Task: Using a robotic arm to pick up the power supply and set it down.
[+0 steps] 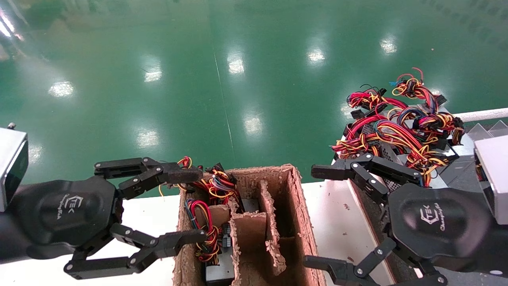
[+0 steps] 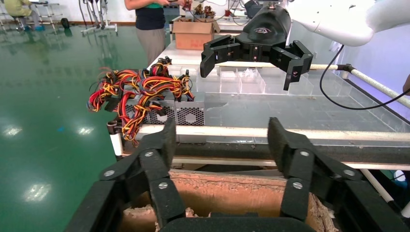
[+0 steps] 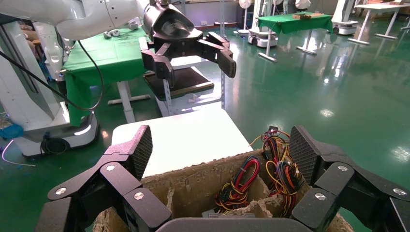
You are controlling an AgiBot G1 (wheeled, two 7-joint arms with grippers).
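Observation:
The robot's right gripper should next go to the near power supply in the cardboard box and close on the top loop of its red wires (image 1: 197,204) (image 3: 252,163).
Two power supplies stand in the left cells of a brown cardboard divider box (image 1: 301,214); the near one's grey case (image 1: 220,273) shows under its red, yellow and black wires (image 1: 203,224). My left gripper (image 1: 194,205) hovers open at the box's left wall, its fingers astride those cells, holding nothing. My right gripper (image 1: 315,216) hangs open just right of the box, also empty. In the left wrist view the left gripper (image 2: 221,133) is over the box rim (image 2: 227,193). The right wrist view shows the right gripper (image 3: 221,145) facing the wire bundles (image 3: 241,183).
Several more power supplies (image 1: 391,127) with tangled wires lie piled on a railed table at the right, also visible as a pile (image 2: 176,113) in the left wrist view. The box sits on a white table (image 3: 183,137). Green floor (image 1: 238,79) lies beyond. A person (image 2: 150,24) stands far off.

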